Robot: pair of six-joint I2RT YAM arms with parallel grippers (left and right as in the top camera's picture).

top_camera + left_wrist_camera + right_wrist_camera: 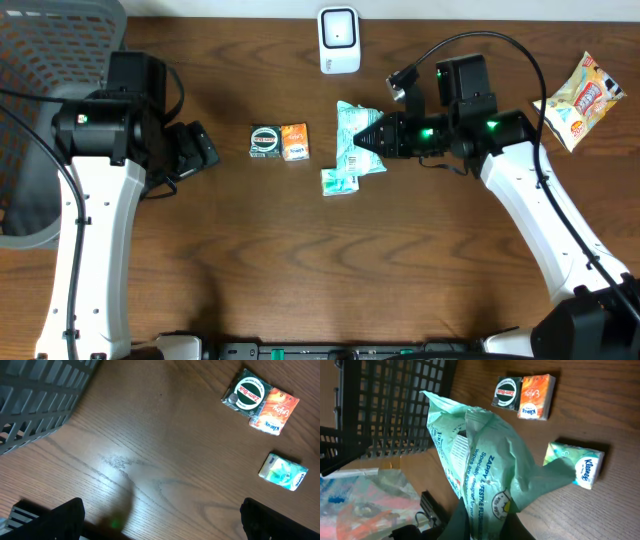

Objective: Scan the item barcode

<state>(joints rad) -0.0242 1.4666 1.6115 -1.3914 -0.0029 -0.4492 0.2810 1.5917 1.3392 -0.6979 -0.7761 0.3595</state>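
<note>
The robot's right gripper will set the pale green wipes packet, now held above the table, down on the bare wood [408,194] beside the small green Kleenex pack.
My right gripper [383,135] is shut on a pale green wipes packet [356,140] and holds it above the table, below the white scanner [338,40] at the far edge. In the right wrist view the crumpled packet [485,460] rises from between the fingers of the right gripper [492,520], with a white printed patch on its left side. My left gripper [203,150] hangs open over bare wood to the left. Its dark fingers [65,517] stand wide apart in the left wrist view, and nothing lies between them.
A small green Kleenex pack [340,182] lies under the held packet. A Zam-Buk tin [265,141] and an orange tissue pack [294,142] sit side by side at mid-table. A grey basket [40,100] stands at the far left, a snack bag [580,100] at the far right.
</note>
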